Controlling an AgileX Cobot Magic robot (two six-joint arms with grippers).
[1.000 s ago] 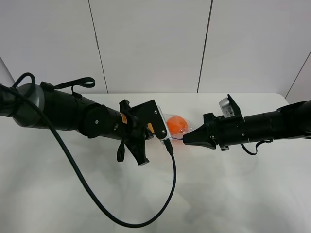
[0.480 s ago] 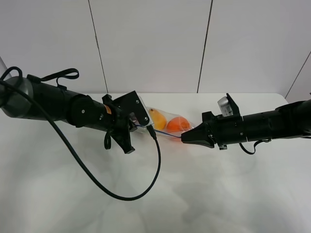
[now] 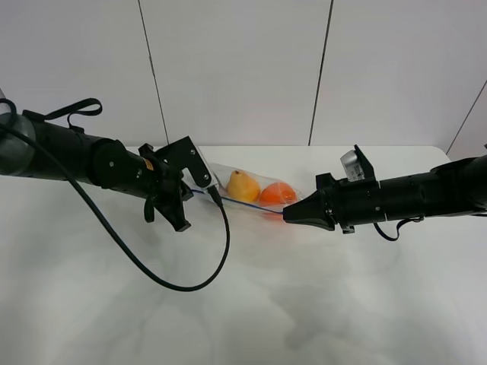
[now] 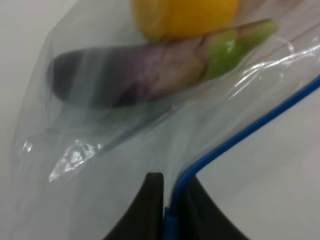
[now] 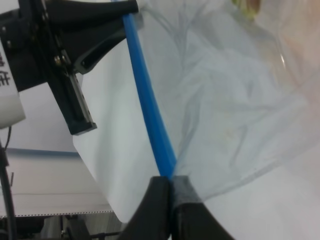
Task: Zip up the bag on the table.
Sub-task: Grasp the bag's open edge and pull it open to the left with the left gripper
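The end of the blue zipper, now pinched between the fingers, will be set free by my left gripper on the white table point(image 3: 160, 184), at a spot past the purple eggplant.
The clear bag point(image 3: 245, 190) lies on the white table point(image 3: 327, 304) between my two grippers, with a yellow fruit point(image 3: 242, 185) and an orange point(image 3: 275, 195) showing inside. My left gripper point(image 3: 199, 190) is shut on the blue zipper strip point(image 4: 235, 137) at the bag's left end. The left wrist view shows the strip pinched between the fingers point(image 4: 151, 200), with the purple eggplant point(image 4: 130, 77) and the yellow fruit point(image 4: 185, 15) behind the plastic. My right gripper point(image 3: 288, 215) is shut on the strip's right end point(image 5: 150, 110). The strip runs taut between the two grippers.
A black cable point(image 3: 199, 280) hangs from the left arm and loops over the table in front of the bag. Grey wall panels point(image 3: 236, 68) stand behind the table's far edge. The left gripper point(image 5: 75, 35) shows in the right wrist view.
My left gripper has slid left along the zipper strip, away from the right gripper, uncovering the yellow fruit and more of the bag. The right gripper has stayed in place.
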